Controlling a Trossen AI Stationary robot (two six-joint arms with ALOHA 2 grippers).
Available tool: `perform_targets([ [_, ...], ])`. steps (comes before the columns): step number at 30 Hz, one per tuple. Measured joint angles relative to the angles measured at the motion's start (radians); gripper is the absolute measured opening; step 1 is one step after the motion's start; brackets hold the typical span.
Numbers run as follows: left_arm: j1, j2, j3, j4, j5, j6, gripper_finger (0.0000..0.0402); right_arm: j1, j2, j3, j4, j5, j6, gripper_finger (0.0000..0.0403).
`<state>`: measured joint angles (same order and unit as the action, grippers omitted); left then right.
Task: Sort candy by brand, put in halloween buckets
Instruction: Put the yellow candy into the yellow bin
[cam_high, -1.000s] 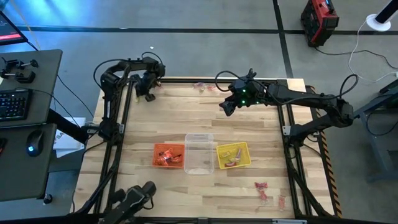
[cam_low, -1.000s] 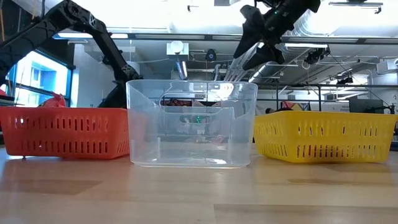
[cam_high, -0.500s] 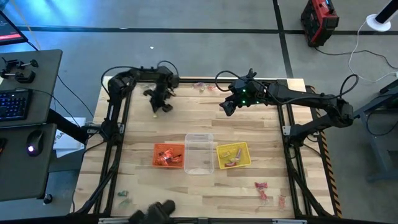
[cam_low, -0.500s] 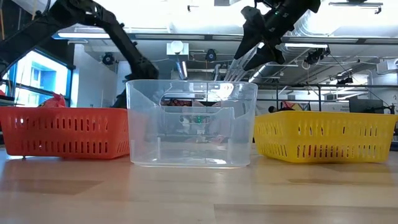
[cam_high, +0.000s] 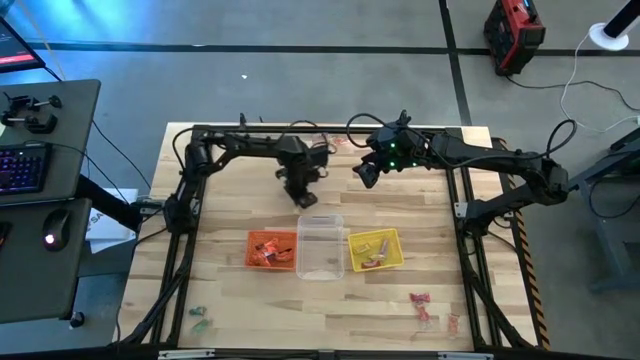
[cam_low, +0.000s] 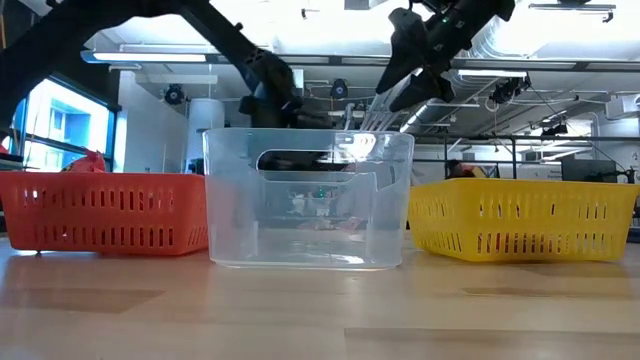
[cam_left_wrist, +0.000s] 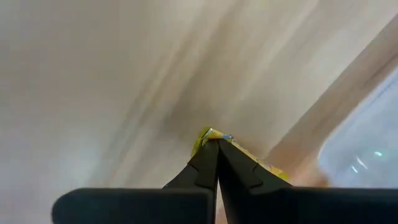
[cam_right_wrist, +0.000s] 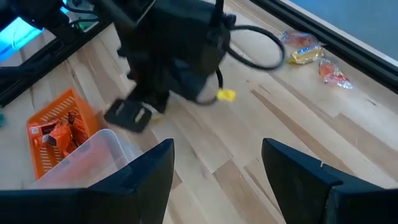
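Next, my left gripper releases the yellow-wrapped candy on bare wood (cam_high: 303, 182) between the clear tub and the far-edge candy.
Three tubs stand in a row near the table's middle: orange (cam_high: 272, 250), clear plastic (cam_high: 320, 247) and yellow (cam_high: 375, 250). Red-orange candy lies in the orange tub, and pink and yellow pieces lie in the yellow one. My left gripper (cam_high: 303, 196) hangs just beyond the clear tub's far wall, shut on a small yellow-wrapped candy (cam_left_wrist: 208, 135). My right gripper (cam_high: 363, 174) hovers open above the table, to the right of the left one, holding nothing. Loose candy lies at the far edge (cam_high: 325, 139), near right (cam_high: 424, 305) and near left (cam_high: 200, 318). My left gripper pinches the yellow-wrapped candy between its two fingertips (cam_left_wrist: 205, 163), and one crinkled end (cam_left_wrist: 204, 133) sticks out past them. In the right wrist view the candy (cam_right_wrist: 226, 94) shows beside the dark fingers, lifted clear of the table. The fingers point down at the wood.
Bare wood lies between the tubs and the far edge. Black frame rails run along the table's left and right sides. A keyboard and mouse sit on a desk to the left, off the table. The far-edge candy (cam_right_wrist: 308, 55) lies close to the rail.
My left arm has swung from the table's far left corner toward the right and toward the near edge, ending just beyond the clear tub. Its gripper has carried the yellow candy along. My right arm has kept still.
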<state>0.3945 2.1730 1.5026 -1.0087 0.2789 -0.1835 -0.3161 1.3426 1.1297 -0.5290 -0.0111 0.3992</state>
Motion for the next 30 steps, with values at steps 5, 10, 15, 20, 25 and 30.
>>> perform_targets([
  [5,0.038,0.008,0.114,0.007,-0.137,0.026,0.0000,0.000,-0.001,0.000,0.014,0.000,-0.015,0.0236],
  [10,0.083,-0.040,0.134,-0.031,-0.158,0.088,0.0000,0.000,-0.010,0.000,0.018,-0.001,-0.021,0.0236],
  [15,0.110,-0.125,0.106,-0.022,-0.151,0.116,0.0000,-0.004,-0.064,0.000,0.024,0.002,-0.050,0.0236],
  [20,0.123,-0.242,0.006,0.099,-0.147,0.167,0.0000,-0.025,-0.119,0.000,0.030,0.004,-0.011,0.0236],
  [25,0.145,-0.316,-0.122,0.147,-0.128,0.305,0.0016,-0.032,-0.125,0.000,0.030,0.004,0.107,0.0236],
  [30,0.180,-0.319,-0.206,0.195,-0.049,0.498,0.0059,-0.031,-0.114,0.000,0.031,0.006,0.179,0.0236],
])
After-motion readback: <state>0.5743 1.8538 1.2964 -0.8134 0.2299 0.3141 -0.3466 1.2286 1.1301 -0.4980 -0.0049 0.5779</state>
